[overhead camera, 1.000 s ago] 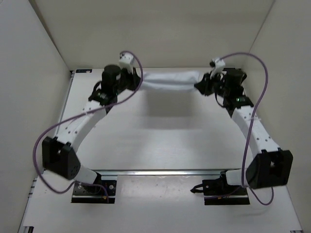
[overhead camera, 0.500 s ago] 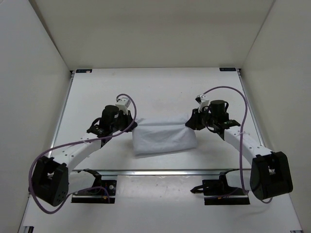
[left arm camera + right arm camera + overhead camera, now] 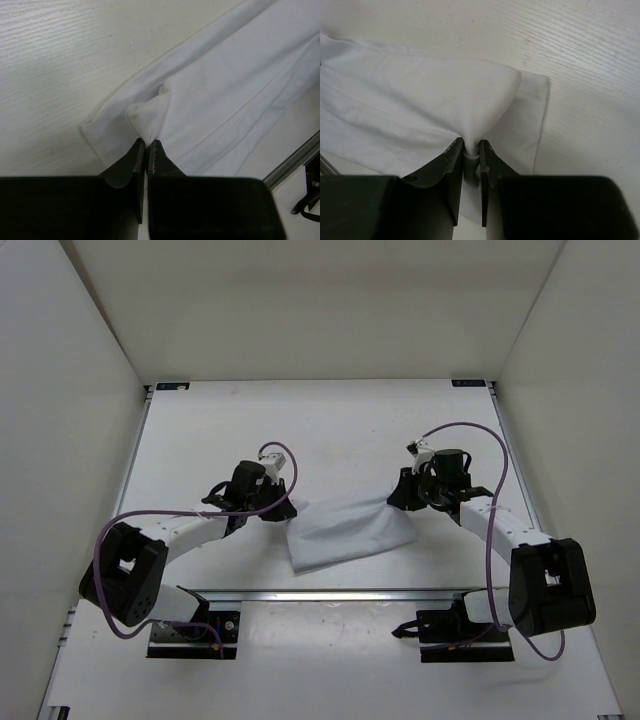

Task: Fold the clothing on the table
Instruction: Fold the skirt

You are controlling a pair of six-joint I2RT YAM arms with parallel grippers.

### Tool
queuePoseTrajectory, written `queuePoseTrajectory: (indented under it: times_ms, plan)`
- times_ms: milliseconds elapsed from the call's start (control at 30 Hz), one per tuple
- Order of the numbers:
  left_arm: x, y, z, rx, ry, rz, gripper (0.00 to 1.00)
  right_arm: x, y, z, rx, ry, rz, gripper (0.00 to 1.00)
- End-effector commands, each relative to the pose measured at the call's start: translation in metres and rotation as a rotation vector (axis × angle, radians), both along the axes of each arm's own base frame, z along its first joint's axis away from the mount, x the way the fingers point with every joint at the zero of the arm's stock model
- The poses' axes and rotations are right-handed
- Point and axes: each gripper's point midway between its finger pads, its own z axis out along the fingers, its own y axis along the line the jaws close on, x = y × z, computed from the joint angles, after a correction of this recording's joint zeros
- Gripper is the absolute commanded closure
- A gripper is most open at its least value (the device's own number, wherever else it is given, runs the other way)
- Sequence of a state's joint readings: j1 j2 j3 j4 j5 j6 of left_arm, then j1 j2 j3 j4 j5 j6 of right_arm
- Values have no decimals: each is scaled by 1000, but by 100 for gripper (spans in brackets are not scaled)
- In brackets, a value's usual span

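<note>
Next, I regrip at that layer's end (image 3: 397, 516) with my right gripper and fold it toward my left gripper, because the clothing's lower layer sticks out past the fold that my right gripper pinches.
The white clothing (image 3: 345, 533) lies as a folded, slanted band on the table (image 3: 330, 440), near its front rail. At the band's left end my left gripper (image 3: 286, 508) is shut on a pinched bunch of the cloth (image 3: 150, 112). At the upper right corner my right gripper (image 3: 394, 498) is shut on the cloth too. In the right wrist view a fold of fabric (image 3: 485, 107) is squeezed between the dark fingers (image 3: 451, 167). Both grippers sit low, close to the table surface.
An aluminium rail (image 3: 330, 594) runs along the table's front edge just below the cloth, and shows in the left wrist view (image 3: 295, 160). White walls (image 3: 70, 410) close in the left, right and back sides. The arm bases (image 3: 195, 632) stand in front of the rail.
Both grippers have carried the cloth from the table's far edge to the near part and lowered it. The left gripper has since moved right, so the cloth now lies slanted.
</note>
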State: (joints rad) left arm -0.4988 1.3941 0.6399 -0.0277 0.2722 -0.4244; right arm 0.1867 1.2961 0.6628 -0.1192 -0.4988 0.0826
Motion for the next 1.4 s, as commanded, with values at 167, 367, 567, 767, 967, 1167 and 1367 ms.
queuePoseTrajectory:
  times_ms: [167, 367, 567, 767, 967, 1167, 1367]
  plan:
    - [5, 25, 6, 1, -23, 175, 100, 1, -4, -18, -25, 23, -10, 78]
    - [13, 39, 20, -16, -67, 191, 23, 17, -14, -5, -22, -6, -34, 26]
    - [32, 55, 50, 93, -134, 246, 5, 16, -14, 1, -38, -8, -16, 16]
    - [11, 62, 63, 116, -134, 283, 57, 0, -22, -25, -63, 85, -62, 26]
    - [-20, 49, 25, 121, -30, 285, 54, -13, -25, -47, -55, 210, -75, 31]
    - [-37, 49, -3, 98, 48, 307, 36, -28, -10, -60, -67, 253, -21, 35]
    - [-46, 48, -22, 102, 93, 300, 35, -35, -7, -72, -73, 298, -15, 49]
